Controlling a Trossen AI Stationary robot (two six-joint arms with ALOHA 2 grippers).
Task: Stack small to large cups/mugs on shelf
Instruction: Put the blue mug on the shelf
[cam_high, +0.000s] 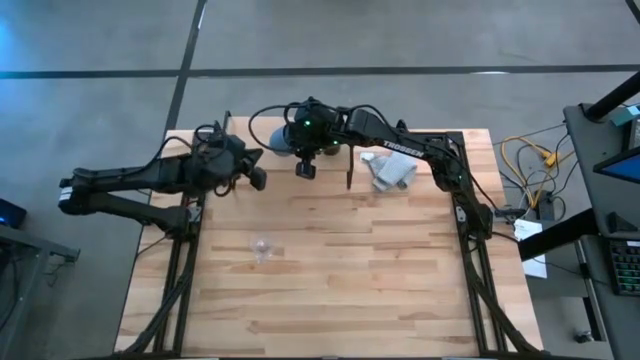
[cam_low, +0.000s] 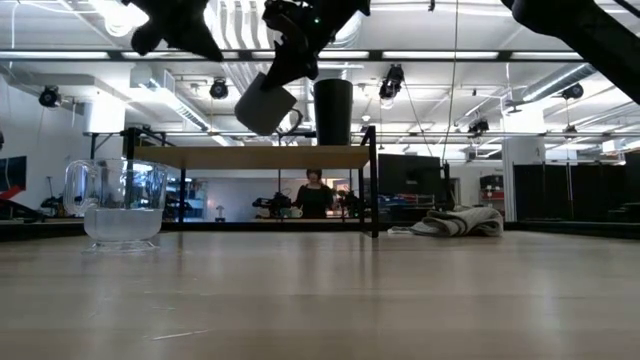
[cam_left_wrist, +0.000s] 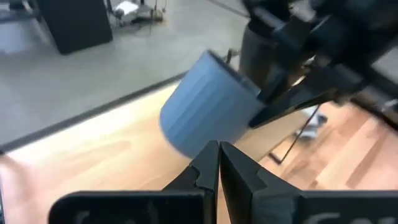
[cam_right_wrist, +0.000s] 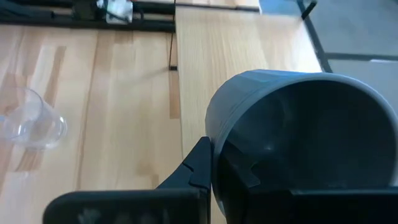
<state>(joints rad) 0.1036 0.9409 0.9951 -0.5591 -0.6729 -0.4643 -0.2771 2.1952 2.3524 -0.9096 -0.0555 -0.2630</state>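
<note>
I will use my right gripper to set the blue-grey mug down on the shelf (cam_high: 289, 143) (cam_right_wrist: 275, 151) next to the tall black cup. The mug now hangs just above the shelf.
The blue-grey mug (cam_low: 265, 104) hangs tilted just above the shelf (cam_low: 250, 156), in my right gripper (cam_right_wrist: 214, 158), which is shut on it. It also shows in the left wrist view (cam_left_wrist: 208, 106) and the high view (cam_high: 278, 136). The tall black cup (cam_low: 333, 110) stands upright on the shelf next to it. The small clear glass cup (cam_high: 262, 248) stands on the tabletop by its base, well nearer than the shelf; it also shows in the low view (cam_low: 122, 200). My left gripper (cam_high: 257, 177) is shut and empty, in the air just left of the mug. My right gripper holds the mug by its rim wall (cam_right_wrist: 217, 134), one finger outside (cam_right_wrist: 199, 165) and one inside the hollow (cam_right_wrist: 239, 174). The fingers come slanting down from above. The mug is lifted clear of the shelf and tilted, its base lower, toward the table's left.
A crumpled light grey cloth (cam_high: 390, 172) lies on the table right of the shelf. The shelf's thin black legs (cam_low: 374, 190) stand at the table's far side. Bare tabletop (cam_high: 380, 280) spreads nearer. A person (cam_low: 313, 192) shows in the room far behind.
</note>
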